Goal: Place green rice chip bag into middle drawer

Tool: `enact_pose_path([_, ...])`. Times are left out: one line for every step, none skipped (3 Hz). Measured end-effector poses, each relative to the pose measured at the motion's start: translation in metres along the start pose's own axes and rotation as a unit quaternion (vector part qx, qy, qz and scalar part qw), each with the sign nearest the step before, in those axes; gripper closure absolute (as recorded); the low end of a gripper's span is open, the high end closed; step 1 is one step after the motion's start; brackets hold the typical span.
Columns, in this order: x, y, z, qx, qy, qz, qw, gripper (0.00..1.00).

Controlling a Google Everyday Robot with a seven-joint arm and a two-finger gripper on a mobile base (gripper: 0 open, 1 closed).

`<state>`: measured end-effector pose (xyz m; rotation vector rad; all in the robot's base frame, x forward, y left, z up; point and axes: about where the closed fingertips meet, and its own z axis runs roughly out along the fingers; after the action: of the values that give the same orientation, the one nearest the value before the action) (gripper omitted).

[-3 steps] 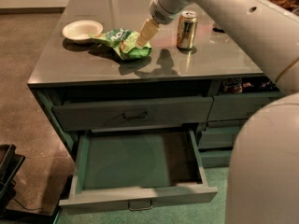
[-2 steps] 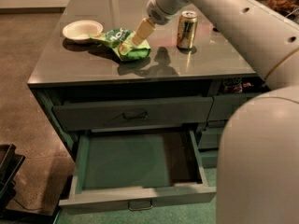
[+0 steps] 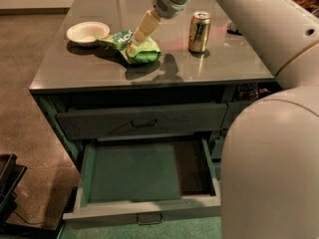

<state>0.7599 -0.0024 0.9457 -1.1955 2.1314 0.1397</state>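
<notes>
My gripper should close on the end (image 3: 145,51) of the green rice chip bag that is closer to the gold drink can, away from the white bowl.
The green rice chip bag (image 3: 142,53) lies crumpled on the grey cabinet top (image 3: 99,68), left of centre. My gripper (image 3: 134,43) reaches down from the upper right on its cream-coloured arm and hovers above the bag, not yet touching it. The middle drawer (image 3: 84,176) is pulled out below, showing its green inside with nothing in it. Its flat front with a small wire handle (image 3: 149,218) faces the camera.
A white bowl (image 3: 87,32) sits just left of the bag. A gold drink can (image 3: 199,31) stands to its right. A closed drawer (image 3: 144,121) is above the open one. My arm and body (image 3: 271,163) fill the right side. A dark object (image 3: 7,183) lies on the floor at left.
My gripper has moved left and slightly up, from beside the bag's right edge to over its middle. The bag, bowl, can and drawer have not moved.
</notes>
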Motion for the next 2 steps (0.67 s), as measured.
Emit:
enact_pose_path([-0.0083, 0.01, -0.0117, -0.015, 0.0, 0.009, 0.9998, 0.0])
enact_pose_path([-0.0126, 0.0193, -0.0048, -0.029, -0.014, 0.017, 0.9993, 0.0])
